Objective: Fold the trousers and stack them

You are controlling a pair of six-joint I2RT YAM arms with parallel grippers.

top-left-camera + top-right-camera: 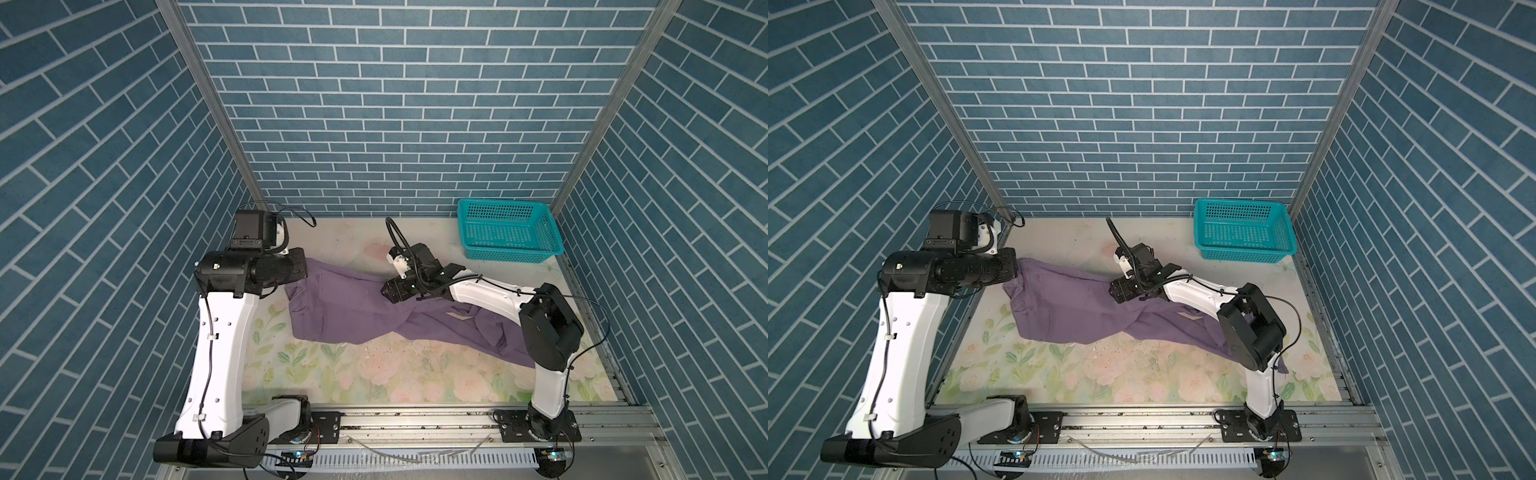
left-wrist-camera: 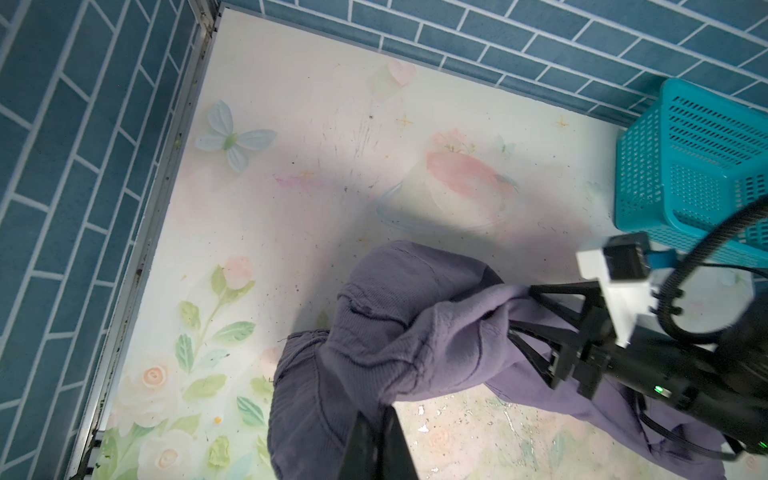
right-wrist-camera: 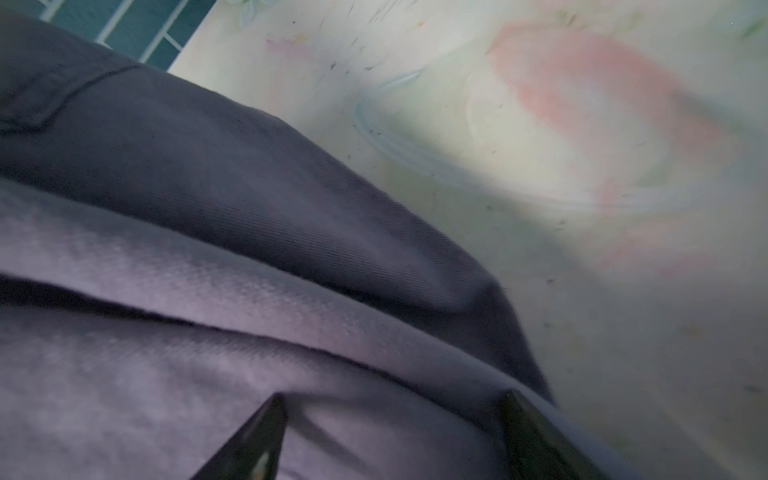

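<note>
Next, I release the heap of trousers with my left gripper on the floral table (image 1: pixel 300 328) (image 2: pixel 289 388) next to the green leaves.
The purple trousers (image 1: pixel 332 307) (image 1: pixel 1059 307) lie twisted across the floral table, waist end to the left and legs trailing right under the right arm. My left gripper (image 2: pixel 376 415) is shut on a bunch of the trousers (image 2: pixel 395 324) at the waist end and lifts it off the table. In both top views its fingertips are hidden under the wrist. My right gripper (image 1: pixel 385 291) (image 1: pixel 1113 291) (image 3: pixel 395 399) stands open at the middle of the trousers (image 3: pixel 208 332). Its spread fingers (image 3: pixel 270 419) rest against the fabric, which lies loose between them.
A teal mesh basket (image 1: pixel 507 251) (image 1: pixel 1241 253) (image 2: pixel 640 166) stands at the back right corner. Blue brick walls close the table at the back and both sides. The floral table top (image 1: pixel 374 374) shows bare in front of the trousers.
</note>
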